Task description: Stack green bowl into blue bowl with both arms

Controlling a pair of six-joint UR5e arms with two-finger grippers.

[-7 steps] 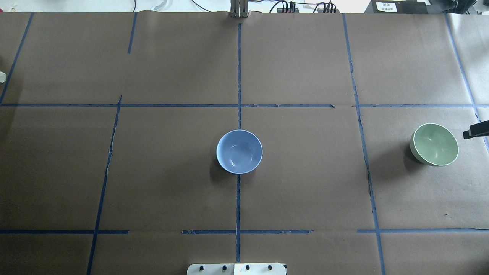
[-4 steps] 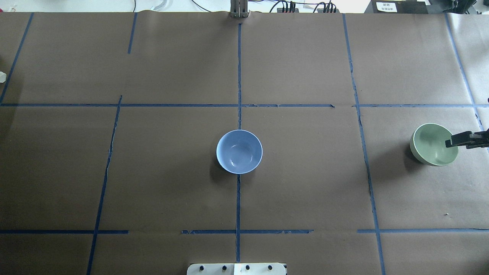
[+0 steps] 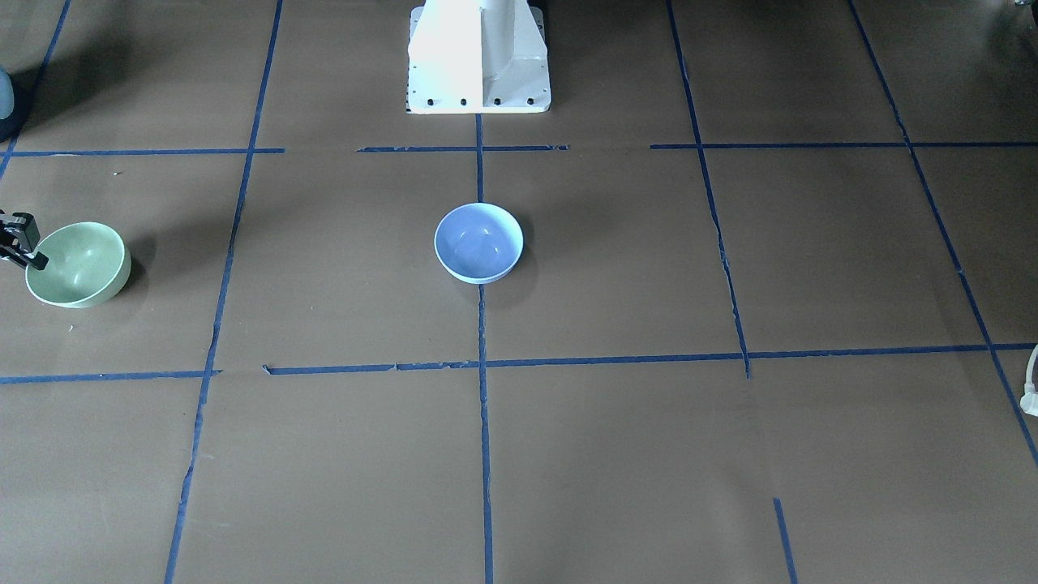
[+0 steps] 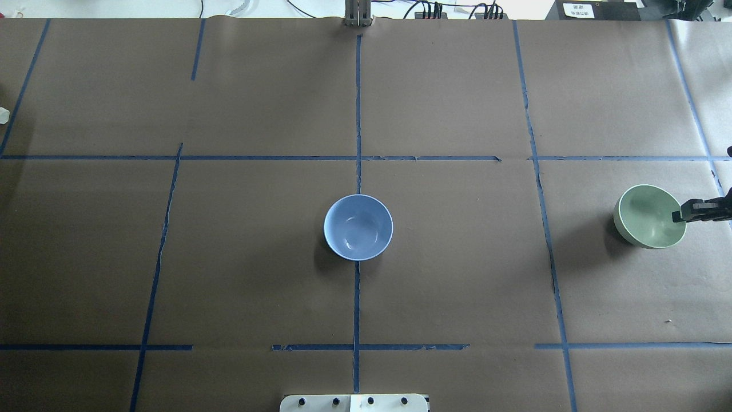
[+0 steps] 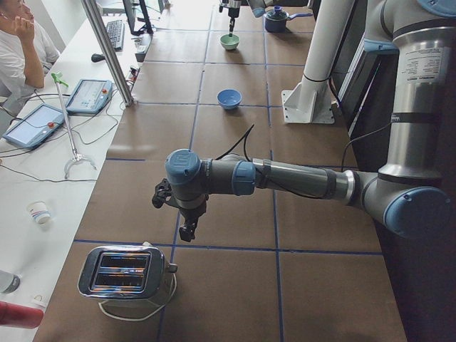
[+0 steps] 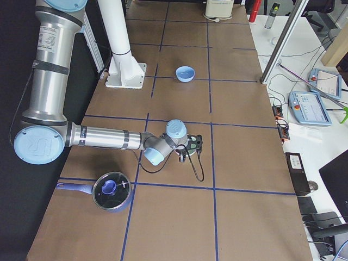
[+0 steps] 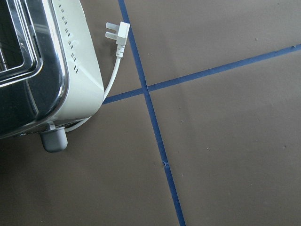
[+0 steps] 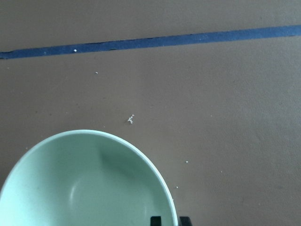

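The robot's right gripper will release the green bowl inside the empty blue bowl [image 3: 478, 242] in front of the white pedestal.
The green bowl [image 4: 649, 216] stands upright at the table's right side; it also shows in the front view [image 3: 79, 264] and fills the lower left of the right wrist view [image 8: 84, 188]. My right gripper [image 4: 681, 216] is at the bowl's right rim. In the right wrist view [image 8: 170, 220] its jaws stand a little apart, one tip inside the rim and one outside. The blue bowl [image 4: 358, 227] stands empty at the table's centre. My left gripper [image 5: 187, 229] hangs above the paper near a toaster, far from both bowls; I cannot tell whether it is open or shut.
A toaster [image 5: 127, 273] with a loose white plug [image 7: 118, 34] stands at the table's left end. A lidded pot [image 6: 111, 190] sits at the right end beside my right arm. The white pedestal [image 3: 478, 57] stands behind the blue bowl.
My right gripper has come down onto the green bowl's right rim. Both bowls stay where they were.
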